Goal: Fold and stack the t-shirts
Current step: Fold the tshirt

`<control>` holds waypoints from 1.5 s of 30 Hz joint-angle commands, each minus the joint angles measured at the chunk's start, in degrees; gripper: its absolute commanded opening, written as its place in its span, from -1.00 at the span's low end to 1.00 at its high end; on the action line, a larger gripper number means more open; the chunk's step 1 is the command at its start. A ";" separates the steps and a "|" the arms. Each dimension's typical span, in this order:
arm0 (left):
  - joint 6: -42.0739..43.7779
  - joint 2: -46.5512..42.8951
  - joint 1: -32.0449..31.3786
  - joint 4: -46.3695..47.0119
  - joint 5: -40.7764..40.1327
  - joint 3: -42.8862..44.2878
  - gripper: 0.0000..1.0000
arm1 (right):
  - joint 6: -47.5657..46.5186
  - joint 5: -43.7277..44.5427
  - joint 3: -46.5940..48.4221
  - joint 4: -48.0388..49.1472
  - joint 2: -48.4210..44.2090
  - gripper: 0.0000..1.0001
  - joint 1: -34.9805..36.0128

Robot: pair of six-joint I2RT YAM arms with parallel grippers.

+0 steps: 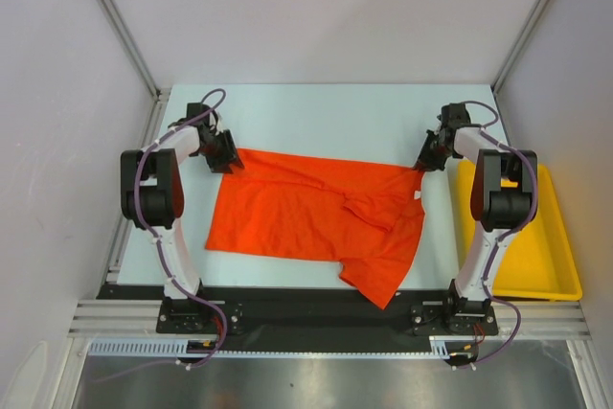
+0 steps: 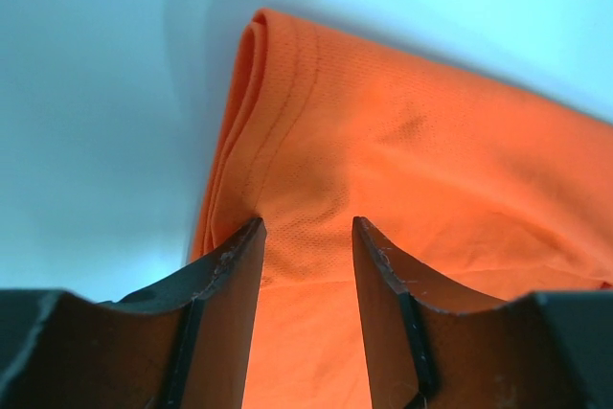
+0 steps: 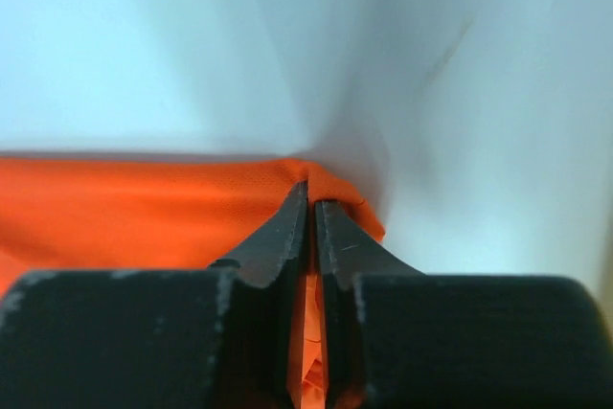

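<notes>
The t-shirt's sleeve hangs over the table's near edge, so next I regrip the t-shirt's far corner (image 1: 414, 172) with my right gripper and help my left gripper pull it outward before folding.
The orange-red t-shirt (image 1: 316, 213) lies loosely spread across the middle of the table, with one sleeve hanging toward the near edge. My left gripper (image 1: 228, 162) is at its far left corner. In the left wrist view that gripper (image 2: 306, 222) stands open, its fingers just above the t-shirt (image 2: 431, 141), near its folded left edge. My right gripper (image 1: 421, 165) is at the far right corner. In the right wrist view this gripper (image 3: 311, 189) is shut on a pinched ridge of the t-shirt (image 3: 144, 208), and cloth shows between the jaws.
A yellow tray (image 1: 546, 265) sits to the right of the right arm, by the table's right edge. White walls close in the table at the back and both sides. Both arm bases stand at the near edge.
</notes>
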 commanded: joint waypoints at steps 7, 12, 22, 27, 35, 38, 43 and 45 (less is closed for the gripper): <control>3.59 0.61 0.83 -2.97 -6.36 0.81 -0.02 | -5.64 2.88 5.88 -2.95 4.93 -0.92 -1.32; 3.06 -2.11 0.83 -2.09 -6.63 -0.94 0.04 | -6.43 3.94 4.28 -1.54 4.56 -0.42 -1.85; 1.13 -12.05 0.22 -1.21 -2.23 -2.18 0.16 | -2.74 2.87 8.07 -10.94 -0.08 0.13 0.34; -0.28 -11.88 -1.27 1.16 -0.39 -2.00 0.13 | -2.92 2.98 8.25 -12.71 -1.85 0.09 1.40; -4.94 -4.15 -3.39 4.15 1.64 -0.86 0.09 | -3.00 2.00 6.75 -11.12 0.52 -0.42 0.61; -4.06 -3.79 -3.39 3.97 1.02 -0.59 0.09 | -3.79 2.09 4.65 -10.60 0.79 -0.49 0.09; -2.13 -2.03 -3.38 2.04 -1.00 -0.41 0.08 | -4.50 3.94 2.18 -9.19 1.14 -0.78 -0.88; -1.78 -3.08 -3.47 2.65 -1.35 -1.12 0.08 | -5.02 3.42 2.79 -9.45 1.14 -0.57 -0.71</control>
